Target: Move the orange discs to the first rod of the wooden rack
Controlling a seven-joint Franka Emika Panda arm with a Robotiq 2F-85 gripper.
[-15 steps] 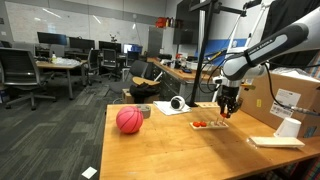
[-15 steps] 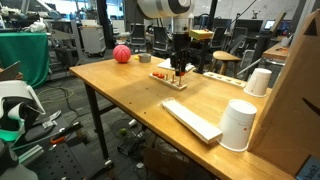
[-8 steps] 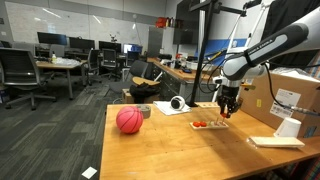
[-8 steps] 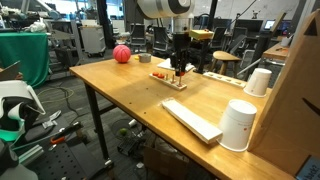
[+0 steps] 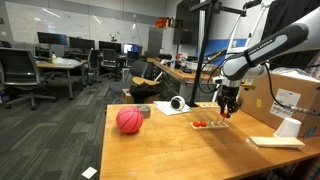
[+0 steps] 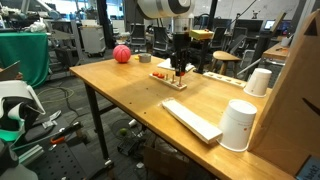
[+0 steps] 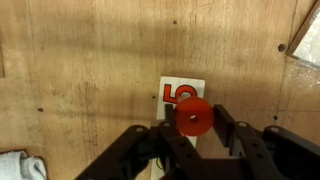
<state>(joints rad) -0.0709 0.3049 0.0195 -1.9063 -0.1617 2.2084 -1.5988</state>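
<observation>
The orange disc in my gripper, now over one end of the rack, will be let go on the wooden rack's end (image 5: 222, 123) (image 7: 183, 97) that is farthest away from the other orange discs.
In the wrist view an orange disc (image 7: 194, 116) with a small centre hole sits between my gripper's (image 7: 192, 112) two dark fingers, above a white label with a red 5 (image 7: 180, 92). The gripper is shut on this disc. In both exterior views the gripper (image 5: 229, 108) (image 6: 178, 70) hangs straight down over one end of the small wooden rack (image 5: 212, 126) (image 6: 170, 81). Two more tiny orange discs (image 5: 199, 124) lie on the rack's other end. The rack's upright wooden pegs are plain to see in both exterior views.
A large pinkish-red ball (image 5: 129, 120) (image 6: 121, 54) lies further along the table. A flat pale board (image 6: 190, 120) (image 5: 275, 142) and white cups (image 6: 239, 125) (image 6: 259, 81) stand near the cardboard box (image 5: 290, 95). A white cloth (image 5: 177, 103) lies behind the rack.
</observation>
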